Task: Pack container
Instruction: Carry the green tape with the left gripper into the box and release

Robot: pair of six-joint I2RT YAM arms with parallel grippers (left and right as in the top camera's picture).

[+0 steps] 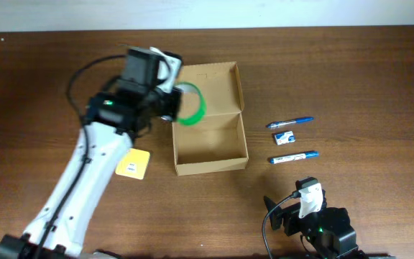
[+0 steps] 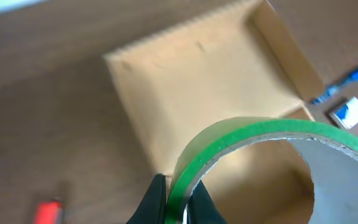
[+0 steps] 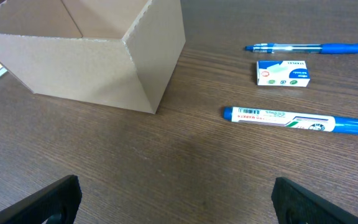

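Next, my left gripper lets go of the green tape roll on the box's bottom, a bit toward the eraser side (image 1: 218, 142) (image 2: 277, 183).
The container (image 1: 211, 166) is an open tan cardboard box at mid-table, its lid (image 1: 214, 83) laid back flat behind it. My left gripper (image 1: 174, 108) is shut on the rim of a green tape roll (image 1: 203, 108), which hangs over the box's left rear corner. In the left wrist view the black fingers (image 2: 156, 202) pinch the green tape roll (image 2: 241, 132) above the container (image 2: 185, 81). My right gripper (image 1: 309, 197) stands open near the front edge, right of the box, and nothing lies between its fingers (image 3: 55, 196). The container (image 3: 86, 68) shows at the upper left of its view.
Right of the box lie a blue pen (image 1: 291, 123), a small white and blue eraser (image 1: 284, 137) and a blue marker (image 1: 293, 157). A yellow card (image 1: 133, 164) lies left of the box, beside my left arm. A blurred red object (image 2: 47, 211) shows in the left wrist view.
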